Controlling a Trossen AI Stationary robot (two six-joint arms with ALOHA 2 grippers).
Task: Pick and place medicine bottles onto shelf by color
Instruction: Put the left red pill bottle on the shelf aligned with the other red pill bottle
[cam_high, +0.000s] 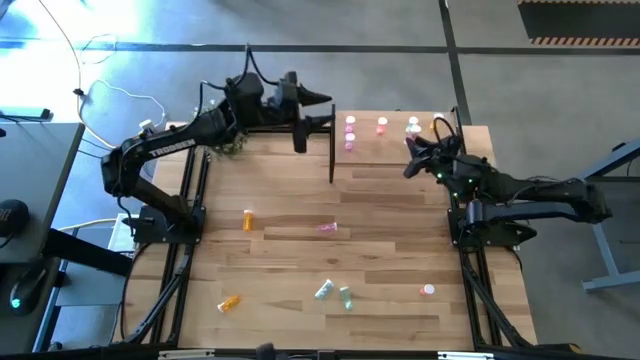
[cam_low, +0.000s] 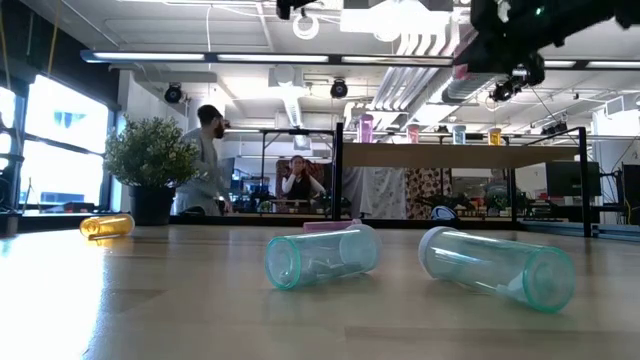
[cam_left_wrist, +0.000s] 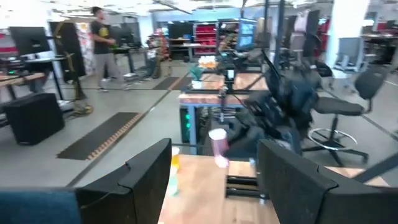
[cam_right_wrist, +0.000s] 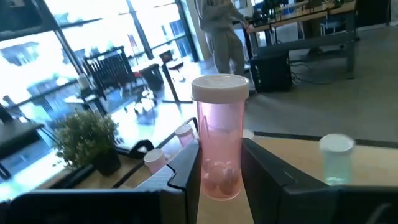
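The robot's right gripper needs to set the pink bottle down on the shelf (cam_high: 380, 146) just in front of the lone standing pink bottle.
My right gripper (cam_high: 411, 156) hovers over the light-wood shelf (cam_high: 470, 150) at the far right, shut on a pink white-capped bottle (cam_right_wrist: 220, 143). Several pink bottles (cam_high: 350, 133), a pale green one (cam_right_wrist: 336, 159) and an orange one (cam_high: 437, 122) stand upright on the shelf. Two pale green bottles (cam_low: 322, 258) (cam_low: 497, 267), two orange ones (cam_high: 248, 218) (cam_high: 229, 301) and a pink one (cam_high: 428, 290) lie on the tabletop, and a red-pink one stands upright on it. My left gripper (cam_high: 322, 110) is open and empty, raised at the shelf's left end by the dark panel (cam_high: 332, 150). My right gripper pinches the pink bottle's lower body (cam_right_wrist: 219, 177) between its two fingers (cam_right_wrist: 185, 167), one on each side. The fingers come roughly level from the table's right side. The bottle stands upright, cap up, lifted clear above the shelf board.
A small potted plant (cam_low: 152, 165) stands at the table's far left, near my left arm. The striped plank tabletop (cam_high: 300, 260) stretches between the lying bottles. People show in the room beyond the table (cam_low: 210, 160).
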